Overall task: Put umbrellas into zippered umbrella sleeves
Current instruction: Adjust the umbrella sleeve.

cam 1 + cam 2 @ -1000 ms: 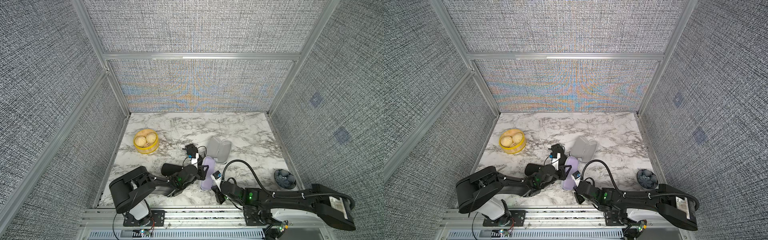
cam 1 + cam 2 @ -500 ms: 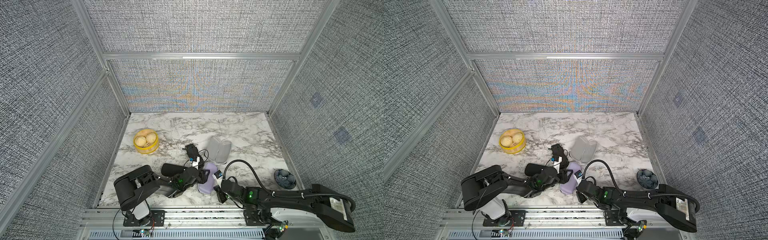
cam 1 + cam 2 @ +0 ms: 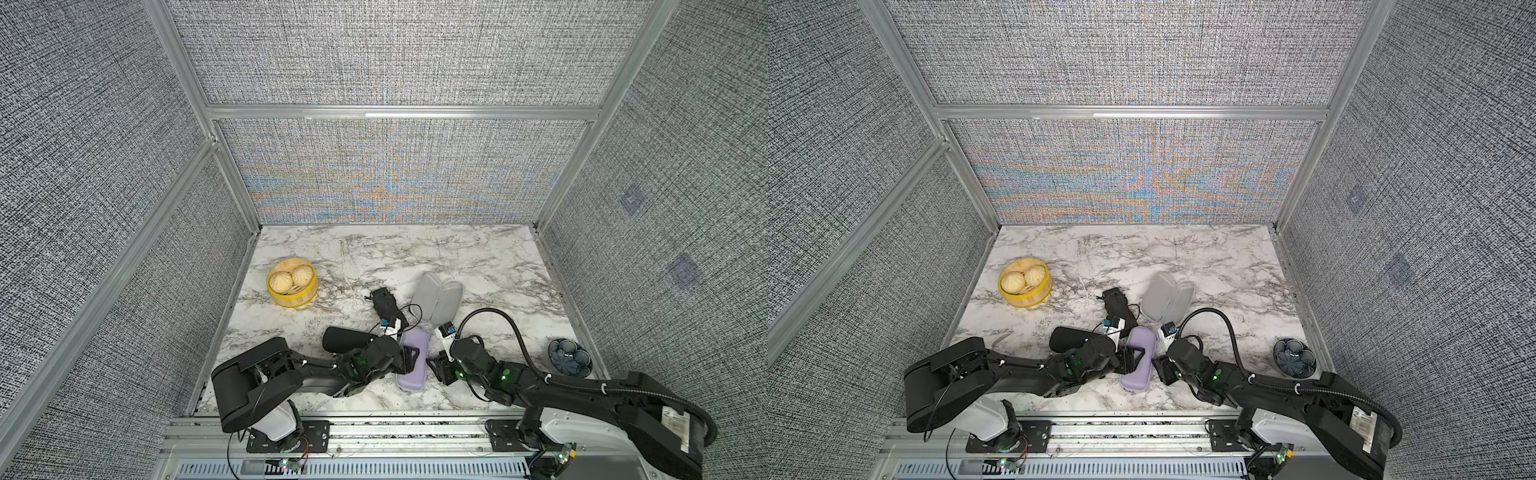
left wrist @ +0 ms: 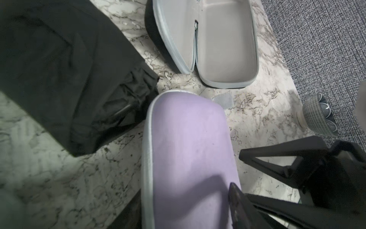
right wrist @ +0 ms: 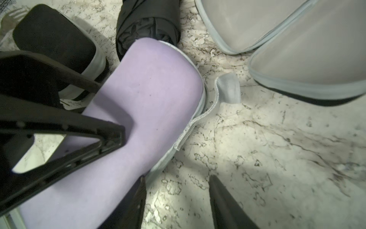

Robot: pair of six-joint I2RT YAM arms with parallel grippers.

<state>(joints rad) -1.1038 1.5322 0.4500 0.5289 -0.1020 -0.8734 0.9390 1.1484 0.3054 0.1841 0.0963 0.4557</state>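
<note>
The lavender sleeve is lying flat with its zipper edge low by the marble, so the robot's left gripper should first take a new grip on its middle (image 3: 1146, 363) and lift the sleeve clear.
A closed lavender umbrella sleeve (image 3: 411, 365) (image 3: 1137, 368) lies flat near the table's front edge. My left gripper (image 3: 409, 359) (image 4: 184, 214) is open, its jaws standing on either side of this sleeve's middle. My right gripper (image 3: 436, 368) (image 5: 178, 204) is open just right of the sleeve, with only bare marble between its fingers (image 5: 223, 202). A black umbrella (image 3: 384, 303) (image 5: 148, 25) lies behind the lavender sleeve (image 5: 138, 99). A closed black sleeve (image 3: 345, 338) (image 5: 55, 39) sits to its left. An open sleeve with a grey inside (image 3: 438, 301) (image 4: 223, 49) lies behind, empty.
A yellow steamer basket (image 3: 291, 282) with buns stands at the back left. A small blue patterned bowl (image 3: 569, 357) (image 4: 316, 115) sits by the right wall. A grey zipper tail (image 5: 227, 89) trails from the lavender sleeve. Fabric walls enclose the marble table (image 3: 478, 257).
The lavender sleeve has come down from a raised tilt to lie flat. Both grippers have opened and let go of it; the right one was shut a moment ago.
</note>
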